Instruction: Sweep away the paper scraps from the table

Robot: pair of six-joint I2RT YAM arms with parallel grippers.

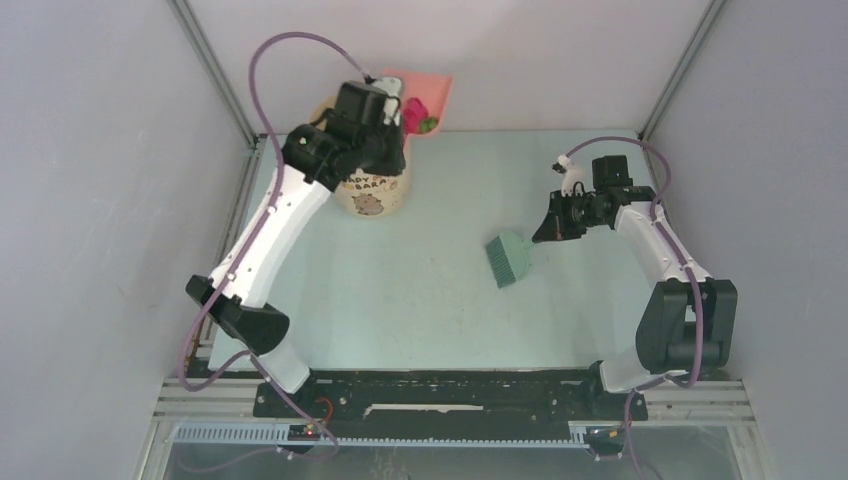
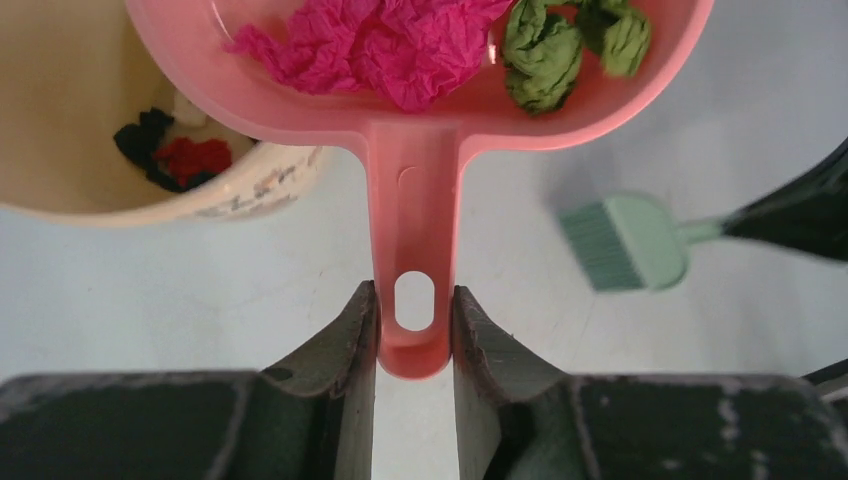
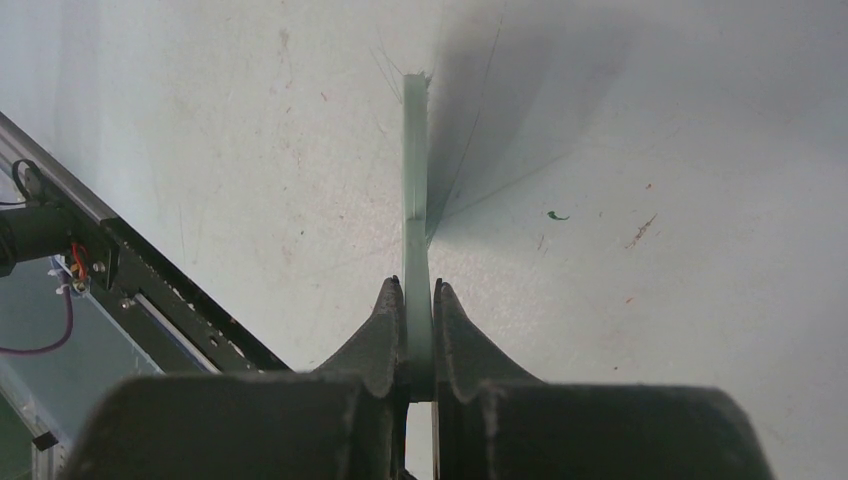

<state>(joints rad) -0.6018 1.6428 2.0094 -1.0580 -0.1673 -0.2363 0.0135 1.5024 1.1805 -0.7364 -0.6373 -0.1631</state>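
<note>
I need to set the grey-green hand brush on the bare table (image 1: 547,256) just below my right gripper's fingers.
My left gripper (image 2: 415,330) is shut on the handle of the pink dustpan (image 2: 410,200), held tilted over the cream cup (image 1: 375,188) at the table's far left. Magenta (image 2: 385,45) and green paper scraps (image 2: 545,55) lie in the pan. Red and dark scraps (image 2: 175,155) lie inside the cup. My right gripper (image 3: 418,300) is shut on the thin handle of the grey-green hand brush (image 1: 510,258), whose head hangs over the middle of the pale green table (image 1: 420,300). No loose scraps show on the table.
Grey metal rails (image 1: 450,410) edge the table near the arm bases. Grey walls close in the left, right and far sides. The dustpan (image 1: 425,95) reaches past the far table edge.
</note>
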